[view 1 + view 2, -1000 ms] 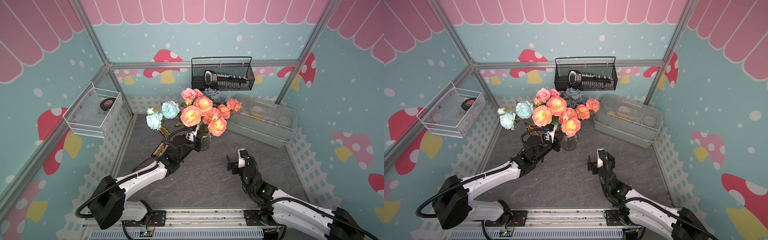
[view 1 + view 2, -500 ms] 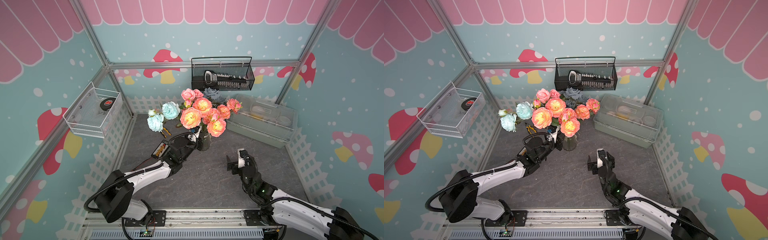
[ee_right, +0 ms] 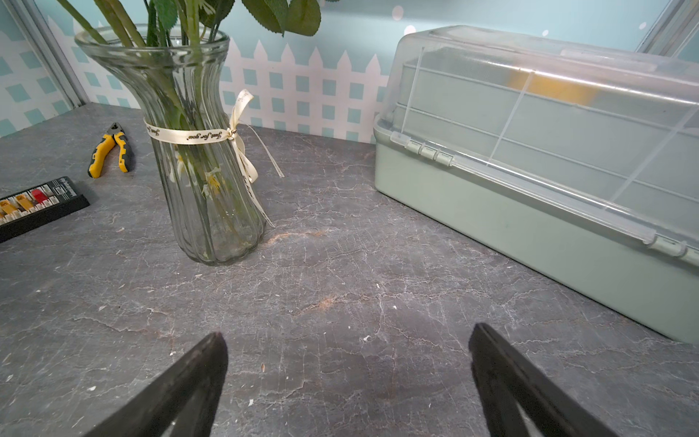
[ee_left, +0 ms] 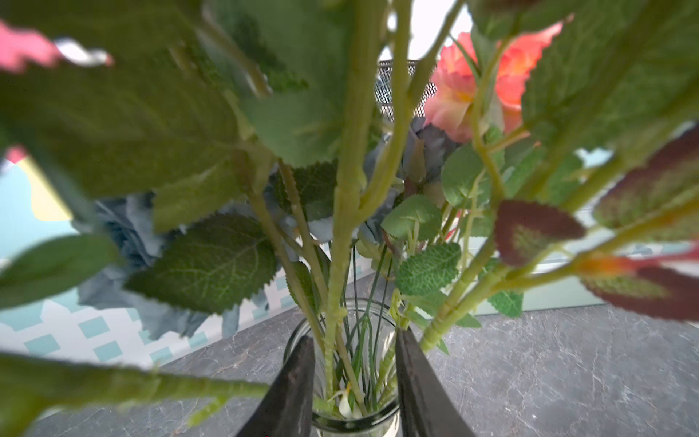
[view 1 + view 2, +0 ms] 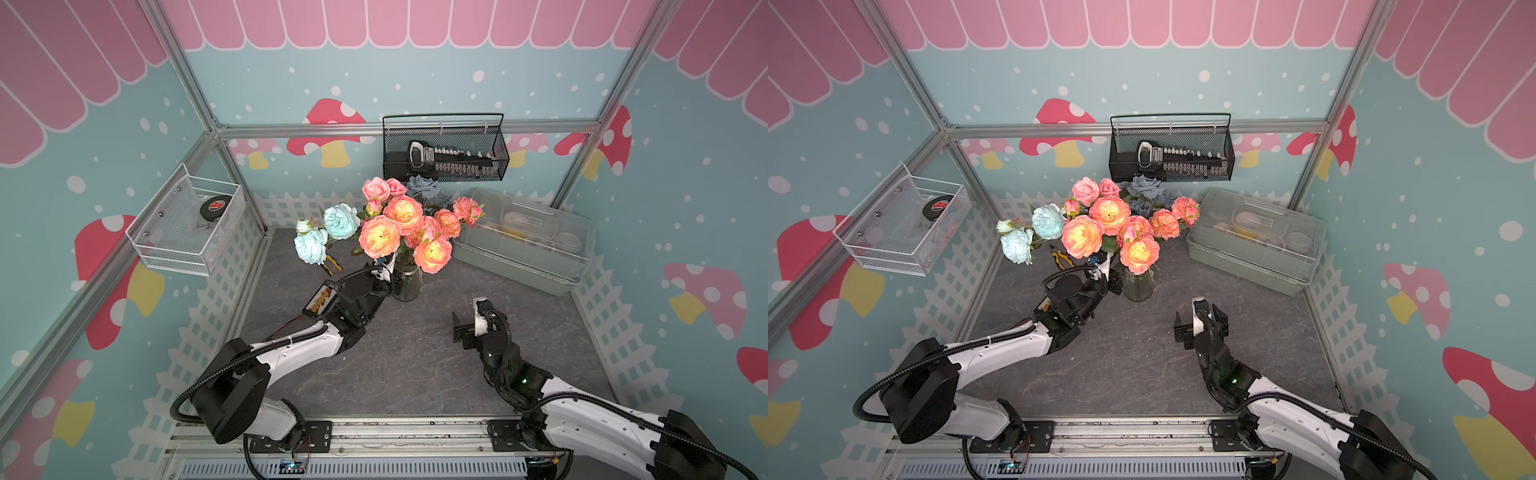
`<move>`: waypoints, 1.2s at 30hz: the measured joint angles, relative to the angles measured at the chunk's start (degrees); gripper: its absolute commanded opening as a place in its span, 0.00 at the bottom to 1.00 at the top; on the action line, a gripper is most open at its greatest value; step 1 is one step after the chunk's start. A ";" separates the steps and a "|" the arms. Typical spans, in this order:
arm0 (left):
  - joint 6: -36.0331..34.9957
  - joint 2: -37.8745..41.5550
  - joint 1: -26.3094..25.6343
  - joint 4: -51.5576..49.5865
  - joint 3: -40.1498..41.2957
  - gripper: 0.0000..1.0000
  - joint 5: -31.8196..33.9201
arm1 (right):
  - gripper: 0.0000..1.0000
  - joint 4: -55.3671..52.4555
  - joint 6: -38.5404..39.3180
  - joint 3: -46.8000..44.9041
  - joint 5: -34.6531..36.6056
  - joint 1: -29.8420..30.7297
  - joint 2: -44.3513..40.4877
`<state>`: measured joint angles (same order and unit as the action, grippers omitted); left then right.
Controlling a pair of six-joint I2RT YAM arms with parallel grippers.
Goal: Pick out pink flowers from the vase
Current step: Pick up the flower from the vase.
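Note:
Several green stems crowd the left gripper's fingertips at the rim of the vase, so it should move up and pinch only the forked stem (image 4: 339,266) below its fork.
The pink flowers (image 5: 380,237) (image 5: 1081,237) stand bunched in the clear ribbed vase (image 5: 405,286) (image 5: 1138,286) at the middle back of the table. My left gripper (image 5: 388,270) (image 5: 1106,274) sits at the vase's rim under the blooms. In the left wrist view it (image 4: 355,336) is open a little, with several green stems and the vase mouth (image 4: 351,420) between its jaws and nothing pinched. One pink bloom (image 4: 454,94) shows behind the leaves. My right gripper (image 5: 467,316) (image 3: 348,336) hovers wide open and empty over bare table, to the right of the vase (image 3: 204,170).
Pale aqua blooms (image 5: 340,220) lean out to the left and grey-blue roses (image 5: 424,187) stand behind. A lidded plastic box (image 5: 523,237) fills the back right. Yellow pliers (image 3: 111,151) and a black connector tray (image 3: 38,204) lie left of the vase. A black wire basket (image 5: 444,153) hangs on the back wall.
My left gripper's jaws have opened from shut, and that arm has shifted slightly toward the vase. The right arm has not moved.

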<state>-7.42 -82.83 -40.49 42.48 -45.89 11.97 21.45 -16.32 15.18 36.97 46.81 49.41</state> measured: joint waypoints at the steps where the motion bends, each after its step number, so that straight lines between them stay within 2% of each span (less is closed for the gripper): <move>1: -0.22 -0.02 0.00 0.35 0.00 0.33 0.04 | 0.98 0.00 0.00 0.00 0.00 0.00 0.02; 7: -1.05 -2.67 0.00 1.16 -2.62 0.21 0.02 | 0.98 0.04 0.00 0.00 0.00 0.00 -0.04; 14: -1.90 -4.87 0.15 1.73 -4.46 0.00 0.70 | 0.98 -0.02 0.00 0.00 0.09 0.00 -1.99; 26: -2.01 -4.28 0.35 1.22 -4.44 0.00 2.43 | 0.98 0.00 0.02 0.00 0.00 0.00 -2.10; 36: -2.32 5.18 0.33 -7.02 -8.46 0.00 0.87 | 0.98 0.15 0.17 0.00 0.00 0.00 -2.03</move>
<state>-9.74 -77.65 -40.16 35.46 -54.35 12.84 21.61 -16.14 15.18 36.97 46.81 47.37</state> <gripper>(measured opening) 0.050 0.984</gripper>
